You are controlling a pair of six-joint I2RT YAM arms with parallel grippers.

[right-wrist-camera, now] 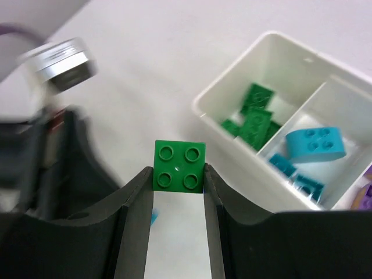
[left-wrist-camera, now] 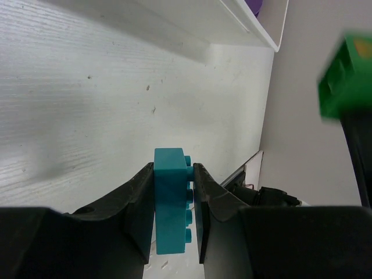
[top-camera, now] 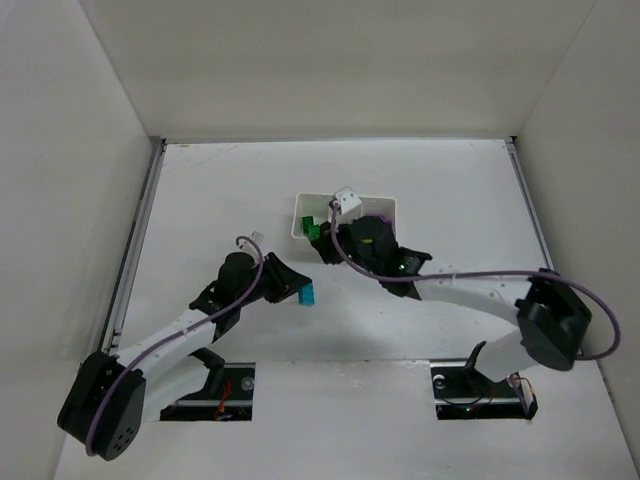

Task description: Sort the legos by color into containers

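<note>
The robot's left gripper should release the teal lego in the white tray's middle container [top-camera: 342, 221], among the other teal legos. The held teal lego is now just above the table.
My left gripper [top-camera: 303, 292] is shut on a teal lego [top-camera: 308, 295], held just above the table in front of the white tray [top-camera: 388, 204]. The left wrist view shows this brick [left-wrist-camera: 170, 197] pinched between both fingers, studs to the right. My right gripper [top-camera: 322, 238] is shut on a green four-stud lego [right-wrist-camera: 179, 165], held in the air beside the tray's left end, outside its wall [right-wrist-camera: 232, 135]. The left container holds green legos [right-wrist-camera: 256, 116]. The middle one holds teal legos [right-wrist-camera: 314, 145]. A purple piece [right-wrist-camera: 366, 195] shows at the edge of the third.
Both wrists are close together near the tray's left front corner, and the left arm's wrist [right-wrist-camera: 58, 64] appears blurred beside the right fingers. White walls enclose the table on three sides [top-camera: 330, 60]. The arm bases [top-camera: 220, 385] sit at the near edge.
</note>
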